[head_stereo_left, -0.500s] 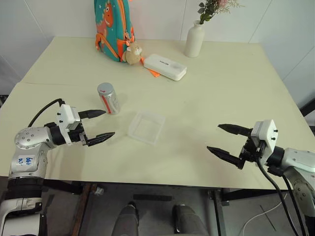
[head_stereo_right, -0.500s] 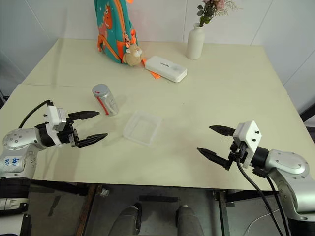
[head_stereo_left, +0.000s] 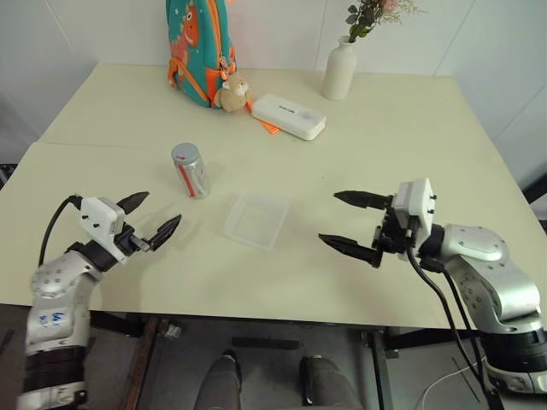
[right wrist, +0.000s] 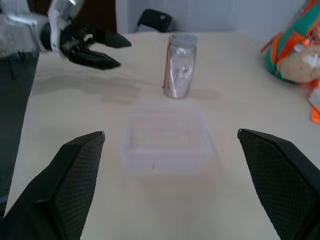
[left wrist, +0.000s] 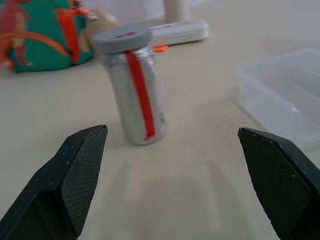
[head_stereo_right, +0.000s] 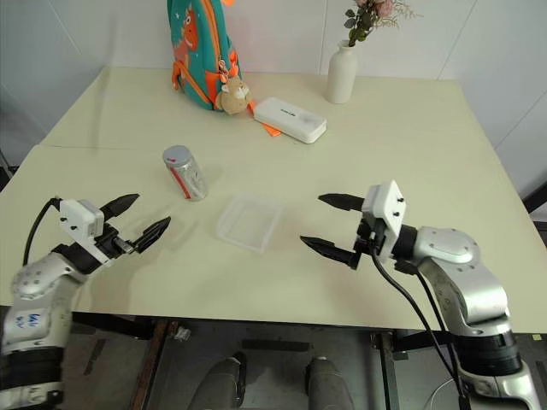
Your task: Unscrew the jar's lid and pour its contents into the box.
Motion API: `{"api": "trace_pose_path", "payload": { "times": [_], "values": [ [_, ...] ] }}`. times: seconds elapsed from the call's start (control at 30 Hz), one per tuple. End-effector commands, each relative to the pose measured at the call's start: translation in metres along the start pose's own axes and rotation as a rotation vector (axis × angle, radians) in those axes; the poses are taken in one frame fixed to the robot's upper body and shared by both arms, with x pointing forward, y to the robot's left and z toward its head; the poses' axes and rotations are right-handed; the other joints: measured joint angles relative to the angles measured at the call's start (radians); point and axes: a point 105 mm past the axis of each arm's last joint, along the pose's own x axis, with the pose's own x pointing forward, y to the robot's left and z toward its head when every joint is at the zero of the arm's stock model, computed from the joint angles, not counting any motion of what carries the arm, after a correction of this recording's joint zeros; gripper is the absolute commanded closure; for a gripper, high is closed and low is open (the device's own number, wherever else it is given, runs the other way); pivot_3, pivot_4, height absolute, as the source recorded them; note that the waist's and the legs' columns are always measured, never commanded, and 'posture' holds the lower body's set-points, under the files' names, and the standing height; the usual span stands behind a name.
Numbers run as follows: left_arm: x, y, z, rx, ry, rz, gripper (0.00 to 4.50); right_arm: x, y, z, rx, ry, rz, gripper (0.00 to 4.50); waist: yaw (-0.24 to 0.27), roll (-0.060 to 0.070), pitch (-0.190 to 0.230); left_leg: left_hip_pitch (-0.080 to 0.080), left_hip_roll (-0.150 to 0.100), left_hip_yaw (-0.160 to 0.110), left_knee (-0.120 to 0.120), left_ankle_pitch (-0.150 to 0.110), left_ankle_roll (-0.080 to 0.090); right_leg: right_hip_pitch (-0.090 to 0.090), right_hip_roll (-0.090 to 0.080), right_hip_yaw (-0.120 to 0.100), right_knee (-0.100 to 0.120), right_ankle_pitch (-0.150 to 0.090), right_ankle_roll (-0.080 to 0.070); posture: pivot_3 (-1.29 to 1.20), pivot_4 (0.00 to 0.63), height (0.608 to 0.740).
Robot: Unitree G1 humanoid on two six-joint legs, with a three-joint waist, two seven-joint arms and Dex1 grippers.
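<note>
The jar is next for my left gripper, which should go over and close on the middle of its body (head_stereo_left: pixel 194 179) (left wrist: pixel 134 96), so the silvery lid stays free to unscrew.
The jar (head_stereo_left: pixel 190 171) stands upright left of the table's middle, an opaque silver cylinder with a red stripe. Its silvery lid (head_stereo_left: pixel 185 154) is on it. The contents cannot be made out inside. The box (head_stereo_left: pixel 255 219), a shallow clear tray, lies just right of the jar and nearer me. My left gripper (head_stereo_left: pixel 163 207) is open, short of the jar on its near left, touching nothing. In the left wrist view the jar (left wrist: pixel 132 90) stands ahead between the fingers. My right gripper (head_stereo_left: pixel 328 218) is open, empty, just right of the box and pointing at it.
At the table's back stand a teal and orange backpack (head_stereo_left: pixel 201 47) with a small plush toy (head_stereo_left: pixel 231 92), a white oblong case (head_stereo_left: pixel 288 116) and a white vase (head_stereo_left: pixel 339 70) with flowers. The table's front edge (head_stereo_left: pixel 256 318) runs just below both grippers.
My right gripper has swung left, close to the box's right side. My left gripper has drawn back a little from the jar. Both stay open; jar and box have not moved.
</note>
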Motion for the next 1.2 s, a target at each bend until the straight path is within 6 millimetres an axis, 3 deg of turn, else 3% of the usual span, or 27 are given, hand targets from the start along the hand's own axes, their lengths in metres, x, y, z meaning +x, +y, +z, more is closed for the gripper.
{"api": "trace_pose_path", "payload": {
  "times": [0.03, 0.2, 0.5, 0.97, 1.07, 1.2],
  "values": [
    [0.007, -0.002, 0.009, 0.014, -0.04, 0.117, 0.04, 0.011, 0.004, 0.015, -0.019, -0.056, 0.022, 0.0, 0.0, -0.001, -0.001, 0.0, 0.0, 0.0, 0.0, 0.0, 0.0, 0.0, 0.0, 0.0, 0.0, 0.0, 0.0, 0.0, 0.15, 0.74],
    [0.026, -0.007, 0.0, -0.024, -0.037, 0.166, 0.04, 0.026, 0.006, 0.022, -0.014, -0.11, 0.036, 0.0, -0.002, -0.001, -0.001, 0.0, 0.0, 0.0, 0.001, 0.0, 0.0, 0.0, 0.001, 0.0, 0.0, 0.001, 0.0, 0.0, 0.15, 0.74],
    [0.059, -0.004, 0.006, -0.014, -0.048, 0.154, 0.04, 0.047, 0.011, 0.032, -0.009, -0.191, 0.033, 0.0, -0.003, -0.001, -0.001, 0.0, 0.0, 0.0, 0.001, 0.0, 0.0, -0.001, 0.001, 0.001, 0.0, 0.002, 0.0, 0.0, 0.15, 0.74],
    [0.104, -0.001, 0.006, -0.004, -0.032, 0.126, 0.04, 0.053, 0.016, 0.033, 0.013, -0.231, 0.017, 0.0, -0.005, -0.001, -0.001, 0.0, 0.0, 0.001, 0.0, 0.0, 0.0, -0.001, 0.002, 0.001, -0.001, 0.002, 0.001, 0.0, 0.15, 0.74],
    [0.107, -0.001, 0.003, -0.002, -0.019, 0.127, 0.64, 0.055, 0.015, 0.034, 0.008, -0.243, 0.008, 0.0, -0.004, -0.001, -0.001, 0.0, 0.0, 0.001, -0.001, 0.0, 0.0, -0.001, 0.001, 0.001, -0.001, 0.002, 0.001, 0.0, 0.15, 0.74],
    [0.109, -0.003, 0.0, -0.008, -0.016, 0.115, 1.87, 0.055, 0.014, 0.036, 0.004, -0.255, -0.005, 0.0, -0.004, -0.001, -0.001, 0.0, 0.0, 0.001, -0.001, 0.0, 0.0, -0.001, 0.002, 0.001, -0.001, 0.002, 0.001, 0.0, 0.15, 0.74]
  ]
}}
